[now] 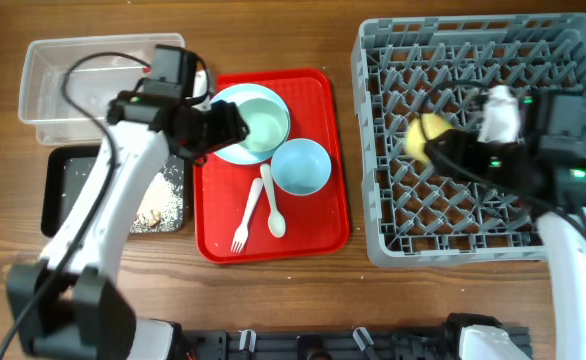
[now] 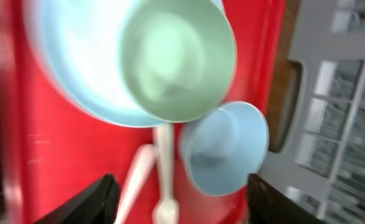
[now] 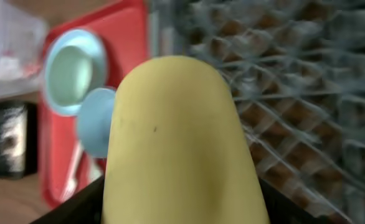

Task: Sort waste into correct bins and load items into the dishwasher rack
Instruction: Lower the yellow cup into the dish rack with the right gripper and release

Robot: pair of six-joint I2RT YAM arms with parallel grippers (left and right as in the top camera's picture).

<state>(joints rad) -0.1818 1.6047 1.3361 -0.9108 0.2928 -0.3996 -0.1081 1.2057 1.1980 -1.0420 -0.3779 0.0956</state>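
Observation:
The robot's right gripper needs to release the yellow cup among the wires in the front half of the grey dishwasher rack (image 1: 460,182) (image 3: 296,177).
On the red tray (image 1: 313,225) a pale green bowl (image 1: 263,125) sits on the light blue plate (image 1: 228,152), with a light blue bowl (image 1: 301,166), a white fork (image 1: 246,218) and a white spoon (image 1: 273,208) beside them. My left gripper (image 1: 235,125) is open and empty over the plate's left side; its wrist view shows the green bowl (image 2: 177,65), blue bowl (image 2: 226,149) and cutlery (image 2: 165,168). My right gripper (image 1: 435,145) is shut on the small yellow cup (image 1: 429,130), held over the grey dishwasher rack (image 1: 473,240). The cup (image 3: 182,149) fills the lower middle of the right wrist view.
A clear tub (image 1: 63,95) stands at the back left. In front of it a black tray (image 1: 61,195) holds brownish scraps and white grains (image 1: 161,205). The left arm reaches across both. No wrapper or tissue is in view.

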